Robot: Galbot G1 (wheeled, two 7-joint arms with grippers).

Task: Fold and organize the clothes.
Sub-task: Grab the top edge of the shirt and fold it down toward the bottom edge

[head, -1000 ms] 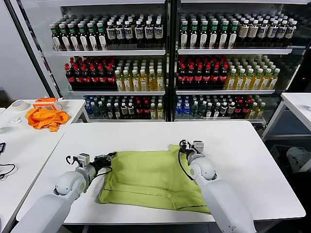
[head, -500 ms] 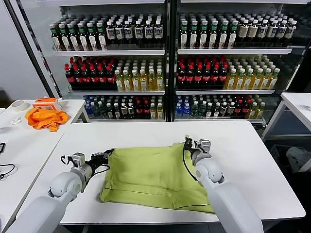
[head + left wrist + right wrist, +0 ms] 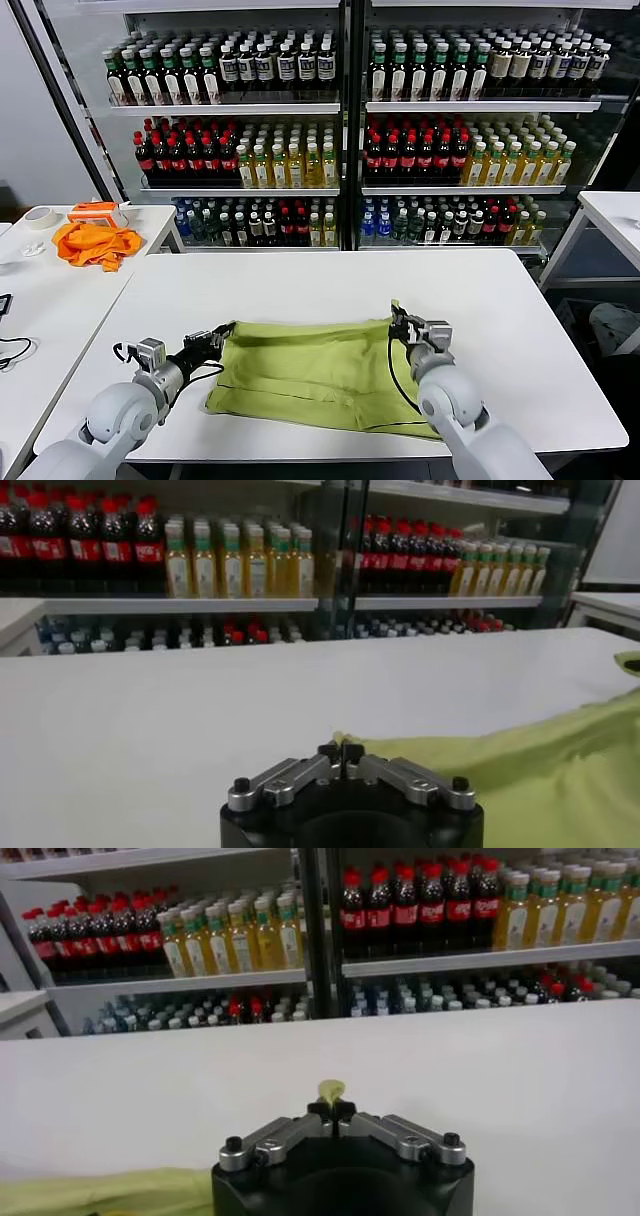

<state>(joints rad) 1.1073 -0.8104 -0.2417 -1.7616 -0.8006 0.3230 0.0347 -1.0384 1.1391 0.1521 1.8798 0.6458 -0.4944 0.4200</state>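
Note:
Next, I release the lime-green T-shirt's corner with my right gripper on the shirt's own cloth (image 3: pixel 404 367), nearer the table's front edge.
The lime-green T-shirt (image 3: pixel 315 370) lies partly folded on the white table (image 3: pixel 300 285), near its front edge. My left gripper (image 3: pixel 216 335) is shut on the shirt's far left corner; in the left wrist view (image 3: pixel 341 748) the cloth (image 3: pixel 540 770) trails off from its tips. My right gripper (image 3: pixel 397 318) is shut on the far right corner; a small tuft of green fabric (image 3: pixel 330 1089) sticks out between its tips (image 3: pixel 331 1110). Both corners are held a little above the table.
A bright orange cloth (image 3: pixel 95 243), an orange-and-white box (image 3: pixel 97 212) and a tape roll (image 3: pixel 40 216) lie on a side table at left. Glass-door coolers full of bottles (image 3: pixel 340 120) stand behind. Another table (image 3: pixel 612 215) is at far right.
Both grippers have pulled the shirt's far edge toward me, the left one moving left and the right one right, so the far edge is stretched wider and the shirt lies shorter.

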